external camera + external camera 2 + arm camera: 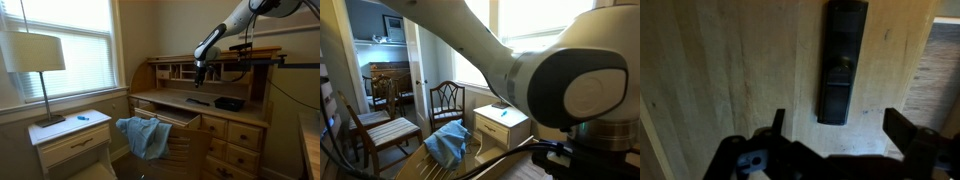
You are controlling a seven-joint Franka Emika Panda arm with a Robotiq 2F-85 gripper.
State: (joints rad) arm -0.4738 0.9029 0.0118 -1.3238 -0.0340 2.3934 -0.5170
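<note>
My gripper should close on the short end [192, 100] [835, 95] of the black remote-like object, next to the curved seam across the object's body.
My gripper [836, 125] is open and empty, its two dark fingers spread wide above the wooden desk top [730, 70]. A long black remote-like object [840, 60] lies flat on the desk just ahead of the fingers, between their lines. In an exterior view the gripper [199, 74] hovers above the desk surface [180, 98], over the same dark flat object [198, 100]. Nothing is held.
A black box [229, 103] sits on the desk to the right. A blue cloth [143, 136] hangs over a wooden chair; it also shows in an exterior view [448, 145]. A lamp [37, 60] stands on a white nightstand [70, 135]. Cubbyholes [178, 71] line the desk back.
</note>
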